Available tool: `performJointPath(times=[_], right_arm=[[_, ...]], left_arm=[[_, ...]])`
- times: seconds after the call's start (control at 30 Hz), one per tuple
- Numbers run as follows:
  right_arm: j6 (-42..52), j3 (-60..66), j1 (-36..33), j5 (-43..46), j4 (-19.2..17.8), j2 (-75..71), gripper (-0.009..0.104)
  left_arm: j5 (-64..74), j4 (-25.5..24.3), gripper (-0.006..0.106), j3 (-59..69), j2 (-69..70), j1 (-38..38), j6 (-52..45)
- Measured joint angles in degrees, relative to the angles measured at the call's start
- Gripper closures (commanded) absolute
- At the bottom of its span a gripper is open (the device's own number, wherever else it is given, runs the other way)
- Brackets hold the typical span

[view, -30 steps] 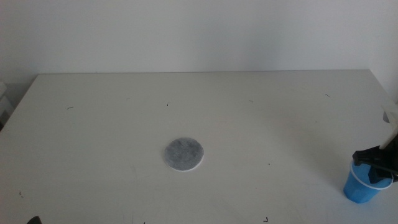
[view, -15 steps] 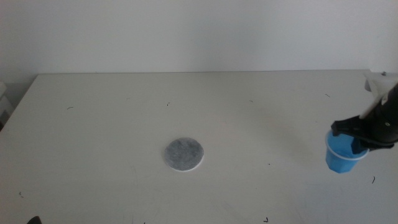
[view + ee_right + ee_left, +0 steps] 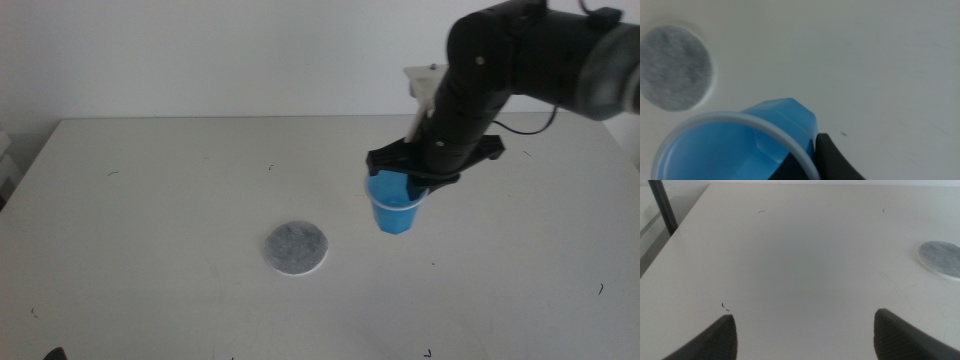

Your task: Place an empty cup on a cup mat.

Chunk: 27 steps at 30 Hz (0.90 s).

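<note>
Next, I set the blue cup upright on the middle of the grey cup mat (image 3: 299,251) (image 3: 677,70) using my right gripper.
The blue cup (image 3: 394,209) hangs upright in the air, right of the table's centre, held at its white rim by my right gripper (image 3: 412,177), which is shut on it. In the right wrist view the cup (image 3: 745,145) fills the lower part, with one dark jaw against its rim. The grey cup mat (image 3: 295,248) lies flat on the table, left of and nearer than the cup; it also shows in the right wrist view (image 3: 674,67) and the left wrist view (image 3: 942,260). My left gripper (image 3: 805,332) is open and empty, low over the table's near left.
The white table (image 3: 150,220) carries only small dark specks. A white wall stands behind it. The right arm (image 3: 520,60) reaches in from the upper right over the table's back right part.
My right gripper has lifted the cup from the table's near right corner and carried it left and farther back, toward the centre. The mat has not moved.
</note>
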<state>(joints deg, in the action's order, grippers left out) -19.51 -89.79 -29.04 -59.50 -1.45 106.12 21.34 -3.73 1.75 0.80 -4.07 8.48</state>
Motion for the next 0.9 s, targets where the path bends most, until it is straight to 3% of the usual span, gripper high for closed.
performJointPath(times=[0.43, 0.9], right_arm=[[-1.9, -22.2, -9.0, -3.1, 1.5, 19.2, 0.096], [-2.1, -25.4, -10.0, -3.1, 2.4, 23.6, 0.095]], left_arm=[[0.0, 0.0, -0.005, 0.0, 0.0, 0.0, 0.0], [0.0, 0.0, -0.005, 0.0, 0.0, 0.0, 0.0]])
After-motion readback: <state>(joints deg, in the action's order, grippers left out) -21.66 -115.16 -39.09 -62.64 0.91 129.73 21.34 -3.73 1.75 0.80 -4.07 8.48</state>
